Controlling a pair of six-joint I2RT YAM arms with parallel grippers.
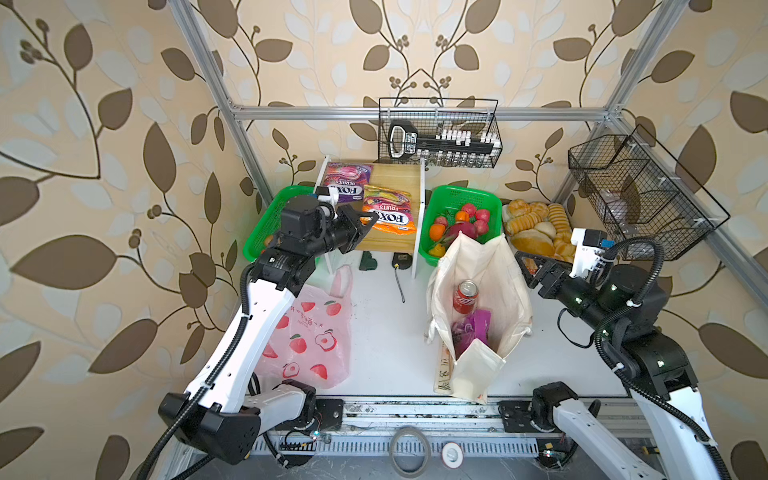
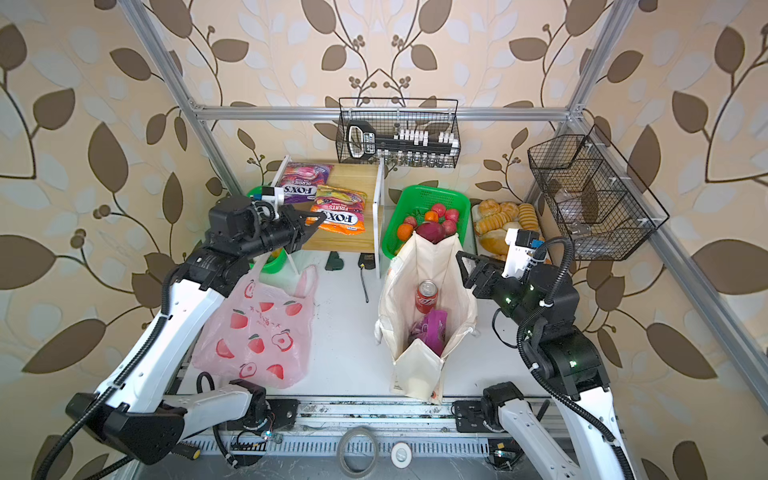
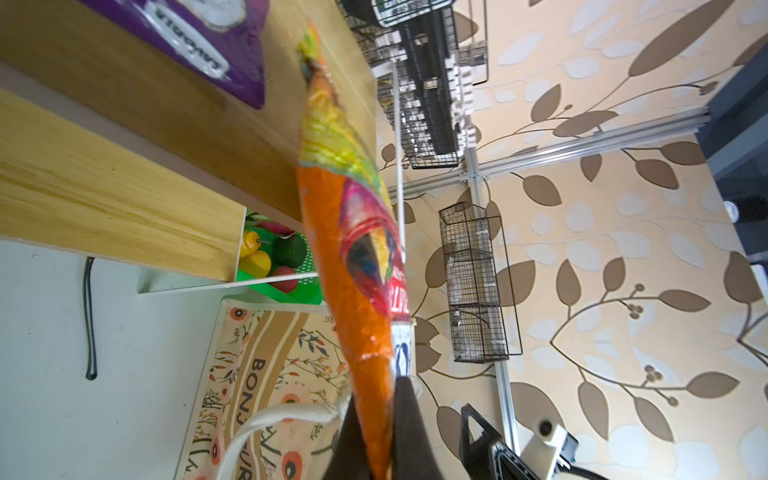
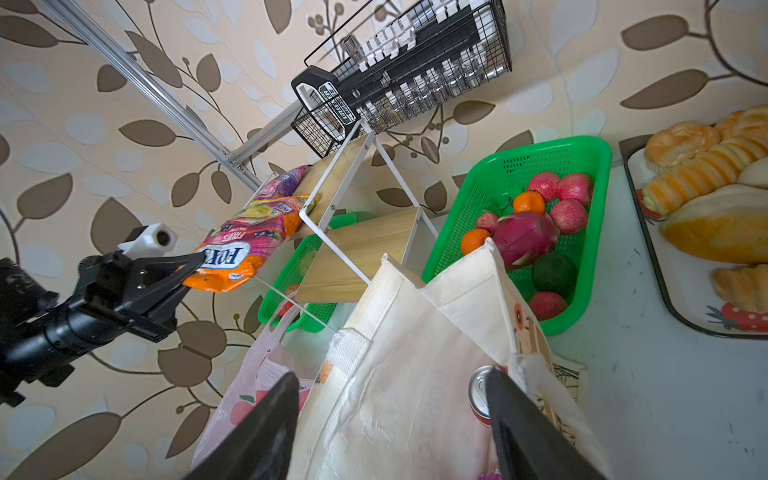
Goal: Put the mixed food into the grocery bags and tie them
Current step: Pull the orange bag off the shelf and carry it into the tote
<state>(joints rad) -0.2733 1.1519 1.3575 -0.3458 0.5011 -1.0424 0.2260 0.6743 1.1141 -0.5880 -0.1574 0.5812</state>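
Note:
The rim of the cream canvas tote [image 1: 524, 288] [image 4: 521, 374], beside its strap, on the side facing away from the pink bag, is the next thing my right gripper should close on.
My left gripper [image 1: 368, 220] is shut on the near end of the orange FOX'S sweets packet [image 1: 390, 216] [image 3: 357, 291], whose far part lies over the wooden shelf top. The cream canvas tote [image 1: 494, 266] stands open in the middle. Inside it are the red cola can [image 1: 465, 296] and the magenta-purple packet [image 1: 473, 328]. My right gripper [image 1: 525, 259] [image 4: 390, 382] is open beside the tote's right rim, holding nothing. The pink plastic bag [image 1: 307, 340] lies flat at the left. The dragon fruit [image 1: 459, 230] and an orange [image 1: 436, 231] sit in the green basket [image 1: 457, 193].
A purple FOX'S berries packet [image 1: 347, 183] lies on the shelf [image 1: 395, 174]. A tray of bread rolls [image 1: 536, 224] is at the back right, with a second green basket [image 1: 266, 220] at the left. Wire baskets [image 1: 440, 133] [image 1: 640, 195] hang on the frame.

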